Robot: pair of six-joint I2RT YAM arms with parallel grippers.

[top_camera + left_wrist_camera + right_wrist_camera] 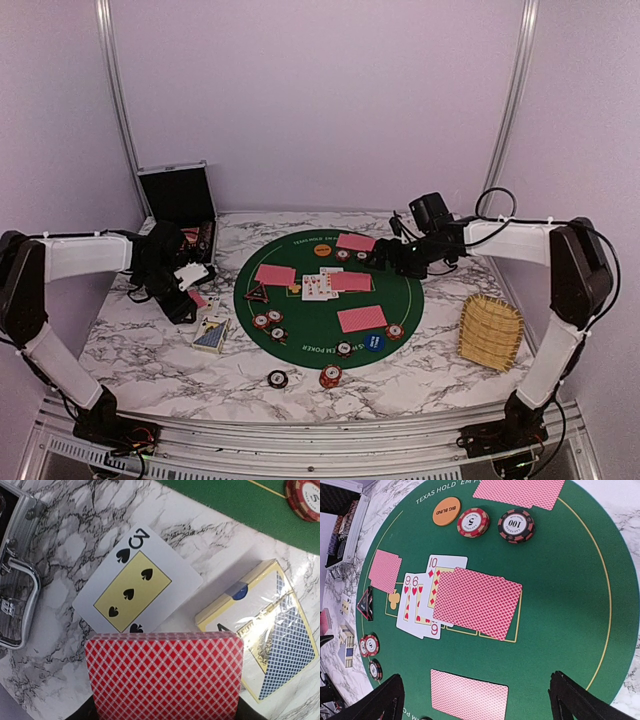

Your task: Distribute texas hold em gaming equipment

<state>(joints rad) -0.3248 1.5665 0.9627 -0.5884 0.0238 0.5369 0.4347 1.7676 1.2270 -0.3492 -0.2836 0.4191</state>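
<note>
Next, I let go of the red-backed deck with my left gripper over the three of spades' near edge [195, 322], beside the blue-backed card box.
A round green poker mat [330, 290] carries red-backed cards [362, 318] in several spots, and chips. My left gripper [165, 712] is shut on a red-backed deck [165, 672], held over the marble left of the mat. Under it lies a face-up three of spades [137, 582]. My right gripper [476, 690] hangs open over the mat with nothing between its fingers [385, 700], above a face-down card [470, 697]. Ahead of it, a red-backed card [477, 602] overlaps three face-up cards [420, 607]. The orange big-blind button [446, 511], two chips [473, 522] and the dark triangular marker [366, 604] rest on the mat.
A wrapped blue-backed card box [265, 630] lies beside the three of spades. The black silver-edged case [178, 195] stands open at the back left. A wicker tray [491, 331] sits right of the mat. Two chips [278, 379] lie off the mat near the front edge.
</note>
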